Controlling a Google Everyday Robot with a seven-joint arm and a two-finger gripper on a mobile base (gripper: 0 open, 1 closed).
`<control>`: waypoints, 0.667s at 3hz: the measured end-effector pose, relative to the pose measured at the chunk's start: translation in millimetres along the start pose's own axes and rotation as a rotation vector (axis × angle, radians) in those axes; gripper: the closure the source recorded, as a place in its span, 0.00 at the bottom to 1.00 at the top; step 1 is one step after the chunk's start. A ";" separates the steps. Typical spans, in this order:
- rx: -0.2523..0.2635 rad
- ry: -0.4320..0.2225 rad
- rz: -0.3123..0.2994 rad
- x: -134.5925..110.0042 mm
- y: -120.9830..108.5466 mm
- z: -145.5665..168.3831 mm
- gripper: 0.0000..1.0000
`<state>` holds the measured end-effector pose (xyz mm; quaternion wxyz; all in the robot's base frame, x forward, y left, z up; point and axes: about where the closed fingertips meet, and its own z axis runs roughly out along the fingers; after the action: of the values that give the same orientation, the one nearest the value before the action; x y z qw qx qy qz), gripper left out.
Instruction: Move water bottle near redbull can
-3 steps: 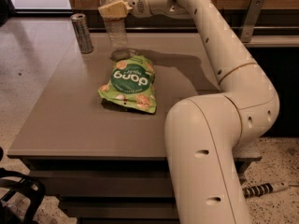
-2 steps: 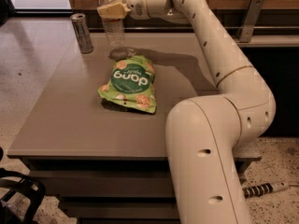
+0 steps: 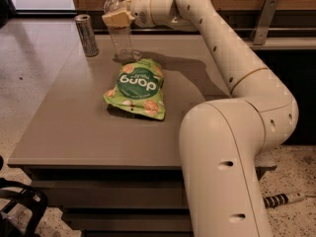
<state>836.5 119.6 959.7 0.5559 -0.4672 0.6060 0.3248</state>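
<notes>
Next, my gripper releases the water bottle on the table [image 3: 120, 59] between the redbull can and the green snack bag.
The water bottle [image 3: 120, 36], clear with a white cap, stands upright at the far left part of the grey table [image 3: 74, 127]. My gripper [image 3: 117, 18] is shut on its upper part, reaching in from the right. The bottle's base is at or just above the tabletop; I cannot tell which. The redbull can [image 3: 87, 35], slim and silver-grey, stands upright at the table's far left corner, a short way left of the bottle and apart from it.
A green snack bag [image 3: 136, 89] lies flat on the table just in front of the bottle. My arm [image 3: 232, 58] arches over the table's right side. A dark counter with a metal bracket [image 3: 261, 19] runs behind the table.
The arm's large links have shifted slightly to the right. The bottle stays held in nearly the same spot next to the can.
</notes>
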 end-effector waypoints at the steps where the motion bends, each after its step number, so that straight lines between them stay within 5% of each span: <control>1: 0.016 0.021 0.001 10.9 5.0 5.3 1.00; 2: 0.031 0.020 -0.002 17.1 9.5 9.5 1.00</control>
<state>832.1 128.0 940.1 0.5573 -0.4625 0.6158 0.3103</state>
